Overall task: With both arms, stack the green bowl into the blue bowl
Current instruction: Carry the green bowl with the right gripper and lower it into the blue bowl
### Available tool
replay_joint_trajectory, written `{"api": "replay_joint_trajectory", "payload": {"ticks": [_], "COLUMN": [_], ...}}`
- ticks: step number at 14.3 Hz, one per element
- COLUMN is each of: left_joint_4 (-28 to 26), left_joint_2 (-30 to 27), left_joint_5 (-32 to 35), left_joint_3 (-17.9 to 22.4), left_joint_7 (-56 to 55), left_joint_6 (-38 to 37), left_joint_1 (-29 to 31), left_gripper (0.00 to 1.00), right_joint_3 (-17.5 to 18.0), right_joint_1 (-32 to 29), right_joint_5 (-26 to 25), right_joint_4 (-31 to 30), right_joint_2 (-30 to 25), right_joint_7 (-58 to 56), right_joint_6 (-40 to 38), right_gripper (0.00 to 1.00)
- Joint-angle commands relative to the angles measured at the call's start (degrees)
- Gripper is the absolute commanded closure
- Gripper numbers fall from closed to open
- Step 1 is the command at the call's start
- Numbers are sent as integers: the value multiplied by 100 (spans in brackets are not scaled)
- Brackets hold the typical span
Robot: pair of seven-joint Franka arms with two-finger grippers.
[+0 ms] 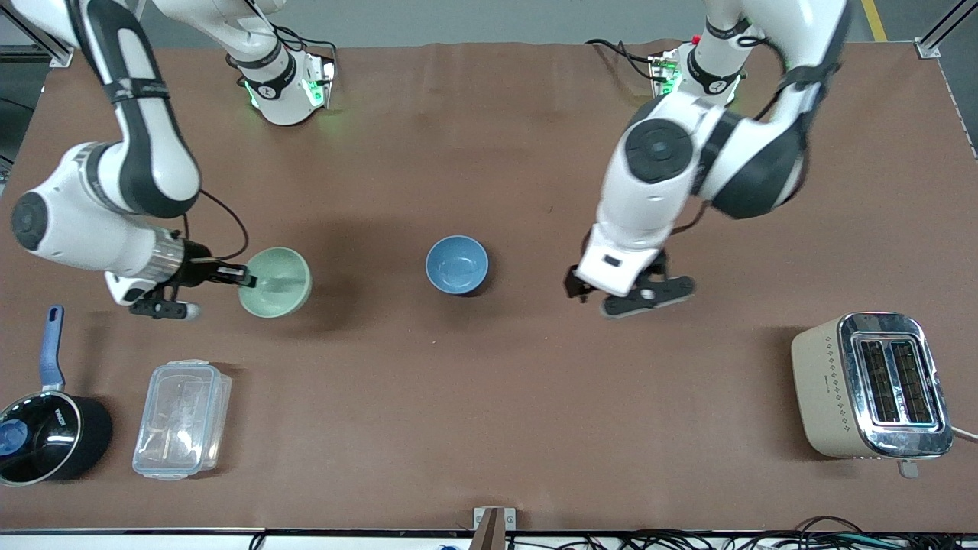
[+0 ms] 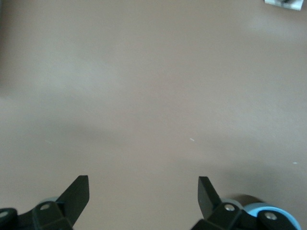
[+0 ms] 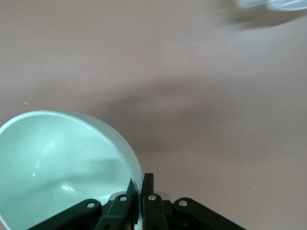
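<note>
My right gripper will release the pale green bowl, now held off the brown table, upright inside the empty blue bowl (image 1: 456, 263) in the brown table's middle.
The pale green bowl (image 1: 275, 281) is held off the brown table toward the right arm's end. My right gripper (image 1: 246, 276) is shut on its rim, one finger inside and one outside; the bowl fills the lower left of the right wrist view (image 3: 62, 163). The blue bowl (image 1: 457, 264) stands upright and empty mid-table. My left gripper (image 1: 611, 294) is open and empty over bare table, beside the blue bowl toward the left arm's end. In the left wrist view its fingertips (image 2: 81, 191) are spread wide over bare table.
A black saucepan with a blue handle (image 1: 42, 428) and a clear plastic lidded box (image 1: 182, 418) sit near the front camera at the right arm's end. A beige toaster (image 1: 871, 386) stands at the left arm's end.
</note>
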Motion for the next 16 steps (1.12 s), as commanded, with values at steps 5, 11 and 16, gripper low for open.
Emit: {"api": "replay_joint_trajectory", "payload": {"ticks": [5,11,16], "left_joint_4": [-23,-102,-655], "left_joint_2": [-1067,-1894,-2465], "left_joint_5": [-86,-657,-1026], "left_joint_3": [-77,632,1328], "left_joint_7": [2468,4052,4476], "left_joint_6": [-858,-1886,-2099], "left_joint_1": [1341,1406,1142], "left_gripper": [0,0,0], "right_joint_3": [-29,-21,-29], "right_joint_1": [1843,2847,3129], "right_joint_5": [-46,-2,218], "right_joint_4": [674,737,536], "right_joint_2": [132,879,1214], "right_joint_7": [2127,2287,2252], "right_joint_6": [-38,199,920], "right_gripper": [96,96,96]}}
